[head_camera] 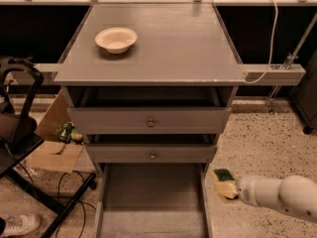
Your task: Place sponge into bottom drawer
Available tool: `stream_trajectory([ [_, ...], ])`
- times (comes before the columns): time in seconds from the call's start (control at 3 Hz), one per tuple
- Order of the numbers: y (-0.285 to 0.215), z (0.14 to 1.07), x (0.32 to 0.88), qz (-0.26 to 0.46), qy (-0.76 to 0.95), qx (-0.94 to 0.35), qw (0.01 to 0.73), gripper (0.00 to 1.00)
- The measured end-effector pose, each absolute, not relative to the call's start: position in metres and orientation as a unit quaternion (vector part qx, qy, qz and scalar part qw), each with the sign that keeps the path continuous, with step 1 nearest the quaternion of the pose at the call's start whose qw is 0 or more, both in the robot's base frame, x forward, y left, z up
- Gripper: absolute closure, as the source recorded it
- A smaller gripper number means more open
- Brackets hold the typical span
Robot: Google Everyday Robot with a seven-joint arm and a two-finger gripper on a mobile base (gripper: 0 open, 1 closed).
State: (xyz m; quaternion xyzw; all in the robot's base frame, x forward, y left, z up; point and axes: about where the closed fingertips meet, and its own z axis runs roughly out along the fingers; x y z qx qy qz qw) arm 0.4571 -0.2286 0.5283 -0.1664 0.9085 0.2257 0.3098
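Note:
Next, I release the sponge on the bottom drawer's grey bottom [160, 200], midway between its side rails.
The sponge [224, 182] is a small block with a dark green top over yellow foam. It is held at the tip of my gripper [233, 187], which reaches in from the lower right on a white arm. The sponge hangs just right of the bottom drawer's right rail. The bottom drawer [148, 192] is pulled out: a wide shallow grey tray with nothing on its floor, below two knobbed drawers.
A white bowl [116, 38] sits on the grey cabinet top. A black chair frame [20, 133] and cardboard [52, 152] stand to the left. A white cable [270, 38] hangs at the right. Speckled floor lies right of the cabinet.

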Motion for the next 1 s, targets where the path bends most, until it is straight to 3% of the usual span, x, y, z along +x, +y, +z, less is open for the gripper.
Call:
stream_trajectory([
  [0.33,-0.185,0.489,0.466,0.257,0.899,-0.188,0.302,1.00],
  [1.0,-0.067,0.384,0.463,0.388,0.849,-0.210,0.290,1.00],
])
